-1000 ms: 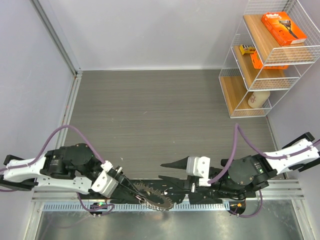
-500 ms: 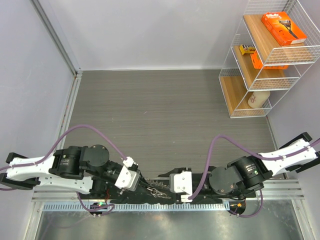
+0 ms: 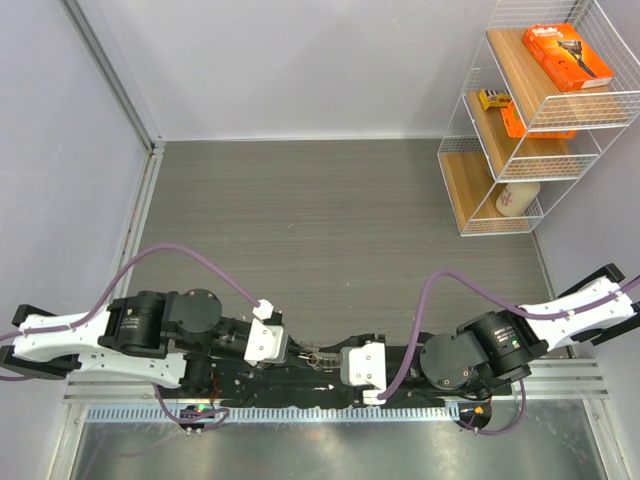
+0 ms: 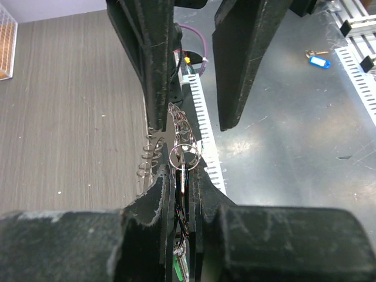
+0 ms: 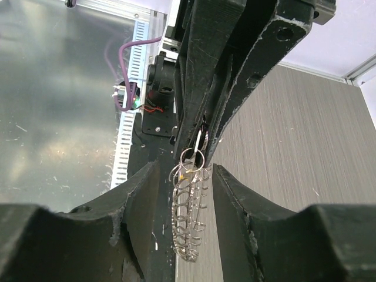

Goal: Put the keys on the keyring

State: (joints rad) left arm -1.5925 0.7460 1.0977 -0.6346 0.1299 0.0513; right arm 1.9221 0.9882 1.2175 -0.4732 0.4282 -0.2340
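Note:
My right gripper will grab the keyring by its exposed loops (image 5: pixel 189 205) before my left gripper opens, because the green tag hangs behind my left gripper's closed fingertips.
The keyring (image 4: pixel 185 151) is metal with wire loops coiled along it. A bright green tag (image 4: pixel 176 271) hangs low between my left fingers. My left gripper (image 4: pixel 183 169) is shut on the keyring, pinching it edge-on. My right gripper (image 5: pixel 185 167) is open. Its fingers (image 5: pixel 141 200) stand on either side of the keyring without touching it. In the top view both grippers meet at the table's near edge, with the left gripper (image 3: pixel 293 352) and right gripper (image 3: pixel 328 361) tip to tip around the keyring (image 3: pixel 314 357).
A small key with a blue tag (image 4: pixel 319 60) lies on the metal surface beyond the slotted white rail (image 4: pixel 202 135). A wire shelf (image 3: pixel 540 120) with boxes and a bottle stands at the far right. The grey wood-grain tabletop (image 3: pixel 330 230) stretches behind the arms.
The left gripper has carried the keyring to the right and turned it edge-on. The right gripper has slid left and turned, so its fingers now straddle the keyring.

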